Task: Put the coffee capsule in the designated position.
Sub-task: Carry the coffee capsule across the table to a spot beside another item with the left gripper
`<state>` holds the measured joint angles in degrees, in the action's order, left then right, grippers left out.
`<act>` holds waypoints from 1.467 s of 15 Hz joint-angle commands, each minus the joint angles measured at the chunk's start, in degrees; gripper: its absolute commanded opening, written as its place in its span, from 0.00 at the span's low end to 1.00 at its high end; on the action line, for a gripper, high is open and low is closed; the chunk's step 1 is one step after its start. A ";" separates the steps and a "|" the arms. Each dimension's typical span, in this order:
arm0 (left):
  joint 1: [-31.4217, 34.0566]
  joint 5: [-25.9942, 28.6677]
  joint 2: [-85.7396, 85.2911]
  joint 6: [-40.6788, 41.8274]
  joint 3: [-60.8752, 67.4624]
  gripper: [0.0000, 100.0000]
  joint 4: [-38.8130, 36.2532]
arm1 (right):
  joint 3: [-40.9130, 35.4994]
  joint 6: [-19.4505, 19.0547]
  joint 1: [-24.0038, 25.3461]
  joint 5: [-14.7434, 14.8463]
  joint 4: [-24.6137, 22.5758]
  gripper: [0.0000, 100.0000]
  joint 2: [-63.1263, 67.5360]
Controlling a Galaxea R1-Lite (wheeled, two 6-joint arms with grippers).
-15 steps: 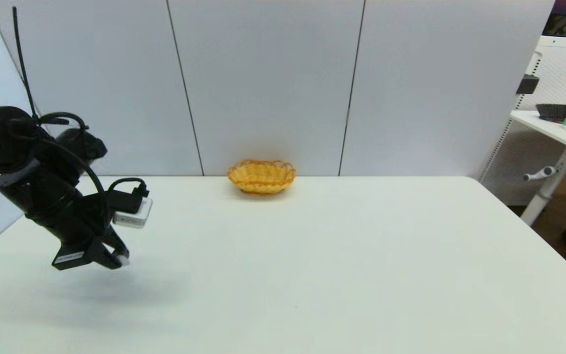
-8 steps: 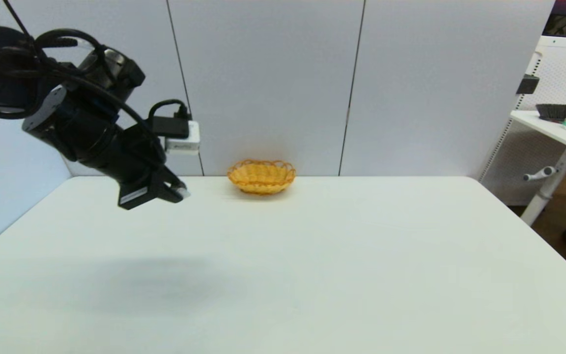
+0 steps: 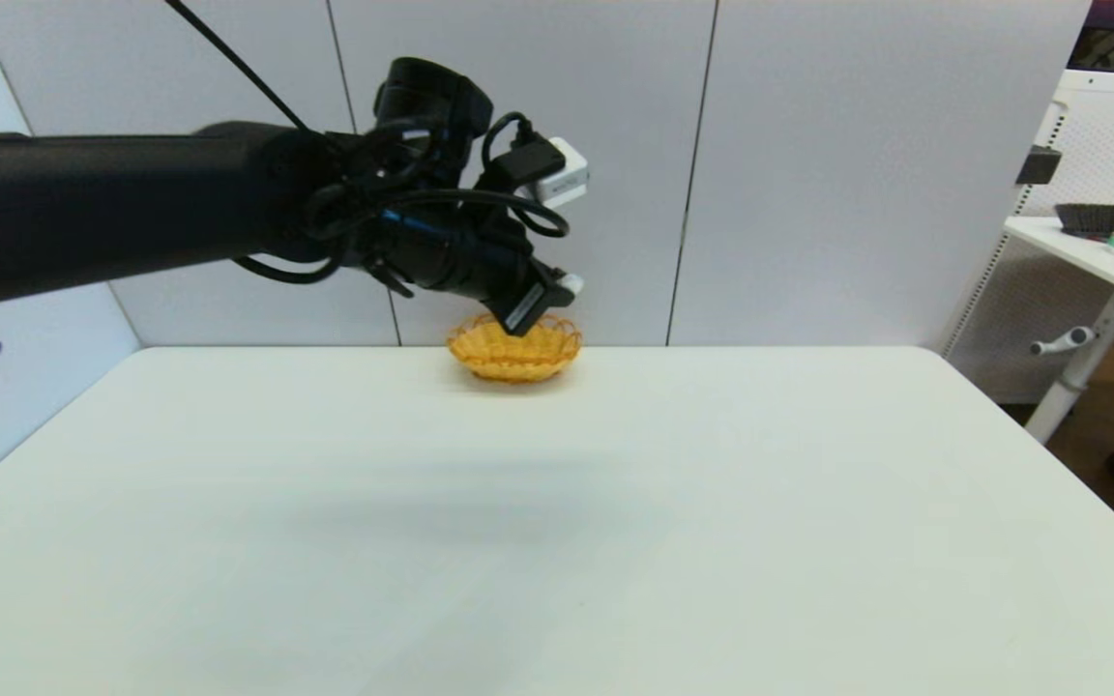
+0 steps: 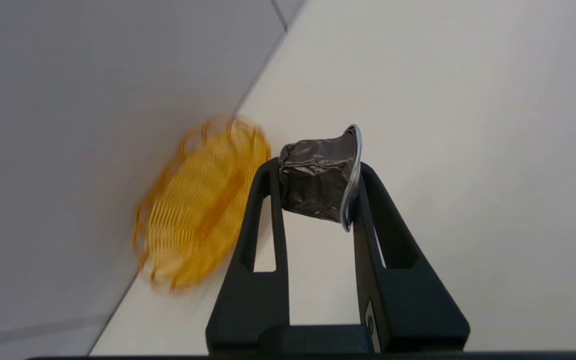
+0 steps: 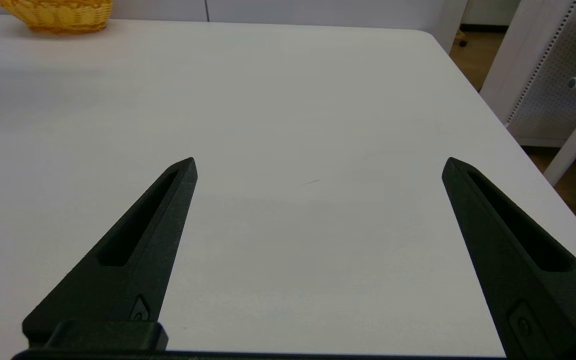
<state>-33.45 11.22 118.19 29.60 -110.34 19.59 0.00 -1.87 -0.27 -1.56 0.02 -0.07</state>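
The coffee capsule, now held high above the table, will be let go by my left gripper on the white table (image 3: 585, 372) (image 4: 281, 133) beside the wicker basket, toward the snack table.
The yellow-orange wicker basket (image 3: 515, 350) stands at the table's far edge against the wall panels, and shows blurred in the left wrist view (image 4: 198, 202) and at a corner of the right wrist view (image 5: 60, 14). My left gripper (image 3: 557, 293) hovers high over the table, short of the basket, shut on the coffee capsule (image 4: 320, 179), whose dark grey crinkled body and silver foil rim sit between the two black fingers. In the head view the capsule shows only as a pale spot at the fingertips. My right gripper (image 5: 318, 167) is parked low over the near right table, open and holding nothing.
The white table (image 3: 615, 503) stretches wide in front of the basket. Grey wall panels stand right behind the basket. A second white table (image 3: 1099, 251) with a dark tray and snacks stands off to the right, beyond the table's edge.
My left arm has swung from the near left of the table up and across to the right, carrying the capsule towards the basket, still in front of it. The basket has stayed put.
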 commanded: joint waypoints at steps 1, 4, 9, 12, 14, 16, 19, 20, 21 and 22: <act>-3.11 -0.32 17.43 -8.51 -2.95 0.00 -33.48 | 0.00 -0.07 0.00 -0.02 -0.02 1.00 0.07; -3.20 -3.74 23.84 -14.22 -2.95 0.00 -42.53 | 0.00 -0.07 0.00 -0.02 -0.02 1.00 0.07; -2.94 -4.80 28.06 -18.61 -2.95 0.00 -42.62 | 0.00 -0.07 0.00 -0.02 -0.02 1.00 0.07; -2.23 -8.75 29.38 -18.79 -2.95 0.00 -42.62 | 0.00 -0.07 0.00 -0.02 -0.02 1.00 0.07; -1.62 -8.67 29.56 -18.88 -2.95 0.00 -42.79 | 0.00 0.02 0.00 -0.02 -0.02 1.00 0.07; -1.71 -8.67 30.08 -19.76 -2.95 0.00 -42.62 | 0.00 -0.07 0.00 -0.02 -0.02 1.00 0.07; -1.71 -8.84 30.35 -20.02 -2.95 0.00 -42.62 | 0.00 -0.07 0.00 -0.02 -0.02 1.00 0.07; -1.71 -8.84 30.35 -20.19 -2.95 0.00 -42.62 | 0.00 -0.07 0.00 -0.02 -0.02 1.00 0.07; -1.71 -8.84 30.44 -20.81 -2.95 0.00 -42.71 | 0.00 -0.07 0.00 -0.02 -0.02 1.00 0.07; -1.71 -9.02 30.44 -21.86 -2.95 1.00 -42.79 | 0.00 0.02 0.00 -0.02 -0.02 1.00 0.07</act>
<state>-35.06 2.28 148.68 8.44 -113.29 -23.00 0.00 -1.89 -0.27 -1.56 0.02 -0.07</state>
